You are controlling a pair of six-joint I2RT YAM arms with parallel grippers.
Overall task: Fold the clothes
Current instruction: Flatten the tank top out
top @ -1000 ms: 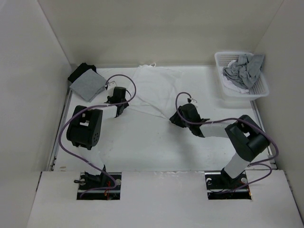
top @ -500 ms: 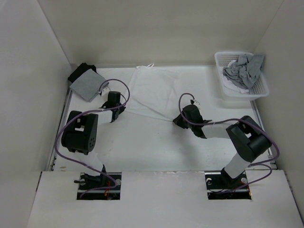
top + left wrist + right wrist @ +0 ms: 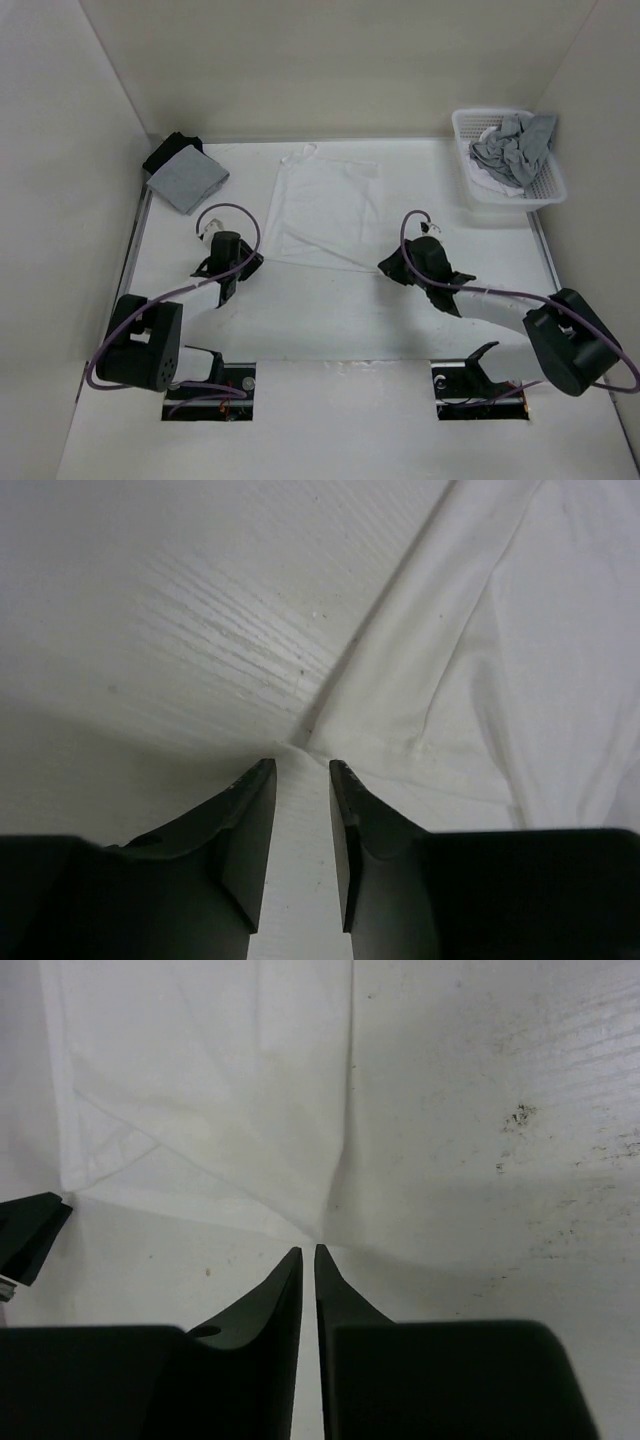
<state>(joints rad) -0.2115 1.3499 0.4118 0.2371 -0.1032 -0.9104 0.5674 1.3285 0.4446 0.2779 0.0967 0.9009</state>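
The shirt's upper layer lies at a slant across its lower layer, so I should pinch the shirt's near corner (image 3: 318, 742) with my left gripper and help my right gripper lift and respread it.
The clothes, a thin white shirt (image 3: 325, 205), lie spread flat on the white table, narrow straps at the far end. My left gripper (image 3: 248, 264) sits at the shirt's near left corner. In the left wrist view the shirt (image 3: 520, 660) ends just beyond the tips. That gripper (image 3: 302, 770) is open, with bare table between its fingers. My right gripper (image 3: 388, 266) sits at the near right corner. In the right wrist view the shirt (image 3: 220, 1080) tapers to a point right at the tips. That gripper (image 3: 309, 1252) is open by a narrow slit, nothing in it.
A white basket (image 3: 505, 203) holding crumpled grey garments (image 3: 512, 148) stands at the far right. A folded grey cloth (image 3: 185, 180) lies on a black cloth (image 3: 168, 150) in the far left corner. White walls close in the table on three sides.
Both arms have drawn back toward the near edge, pulling the shirt with them until it lies flat. Both grippers shut on its near corners, then opened and let go.
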